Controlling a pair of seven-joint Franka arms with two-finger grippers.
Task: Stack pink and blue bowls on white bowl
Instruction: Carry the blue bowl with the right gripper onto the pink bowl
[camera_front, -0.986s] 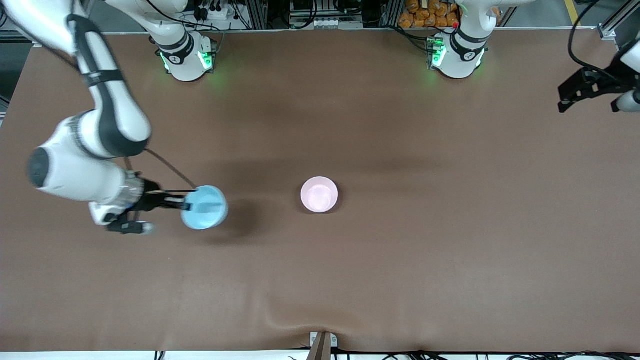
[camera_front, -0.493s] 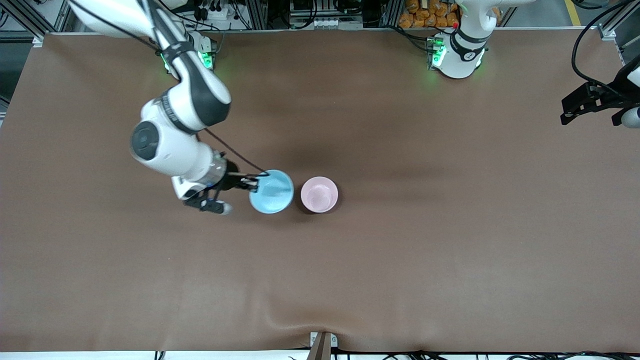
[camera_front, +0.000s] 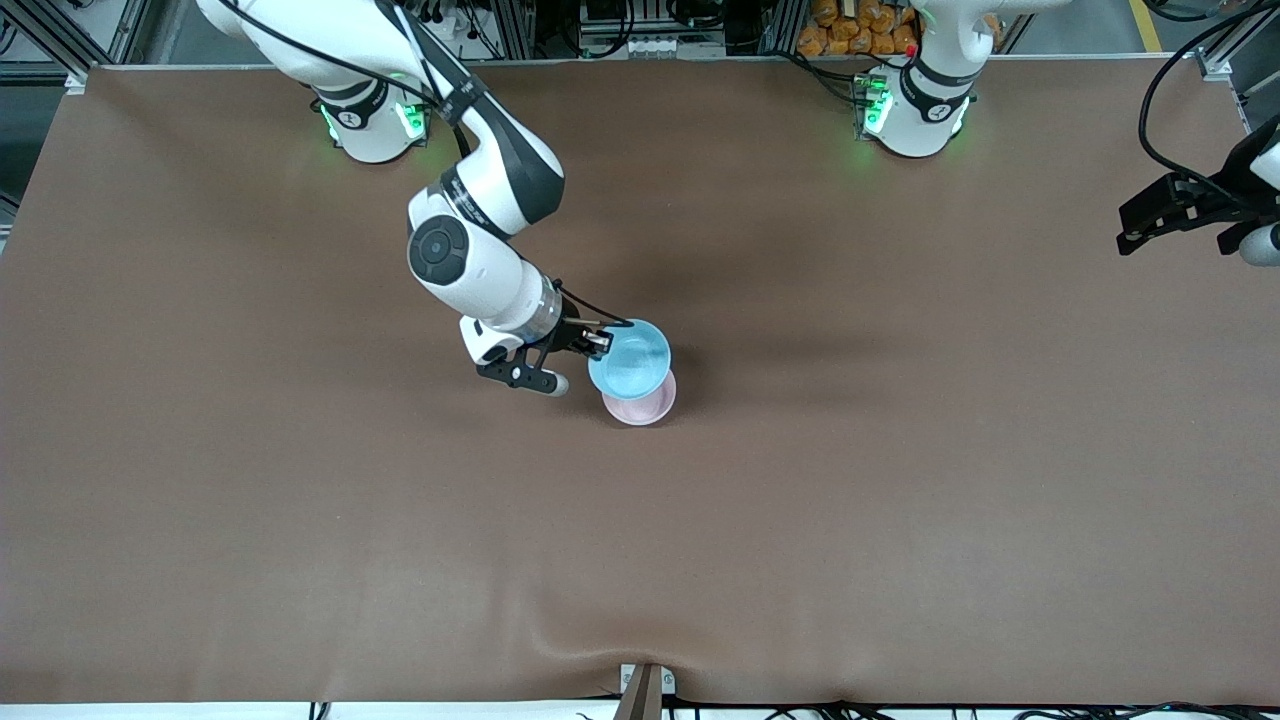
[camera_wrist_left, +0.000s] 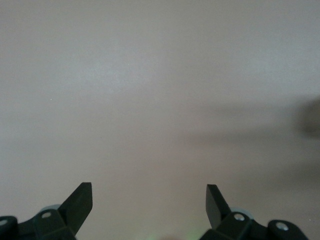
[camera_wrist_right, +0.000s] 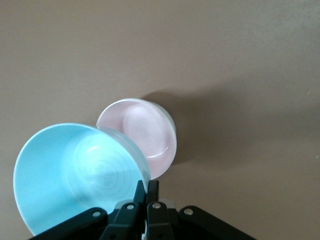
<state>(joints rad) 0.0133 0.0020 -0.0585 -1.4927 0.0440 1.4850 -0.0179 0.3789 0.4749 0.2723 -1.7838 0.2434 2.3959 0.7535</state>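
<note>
My right gripper needs to let go of the light blue bowl inside the pink bowl (camera_front: 638, 386) (camera_wrist_right: 138, 136), so that it is nested within that bowl's rim.
My right gripper (camera_front: 603, 341) is shut on the rim of the light blue bowl (camera_front: 632, 358) and holds it tilted in the air, partly over the pale pink bowl (camera_front: 648, 408). The pink bowl stands upright in the middle of the table. In the right wrist view the fingers (camera_wrist_right: 148, 186) pinch the blue bowl's (camera_wrist_right: 75, 175) rim, with the pink bowl (camera_wrist_right: 142, 132) just past it. A whitish edge (camera_wrist_right: 173, 131) shows around the pink bowl's side. My left gripper (camera_front: 1165, 215) waits open and empty at the left arm's end of the table, and its wrist view (camera_wrist_left: 150, 195) shows only bare table.
The brown table cover (camera_front: 900, 450) has a small ridge near the front camera's edge (camera_front: 560, 640). The two arm bases (camera_front: 375, 120) (camera_front: 915, 110) stand along the edge farthest from the front camera.
My right arm has carried the blue bowl from the right arm's end of the table to the middle, where it now overlaps the pink bowl. The left arm has barely moved.
</note>
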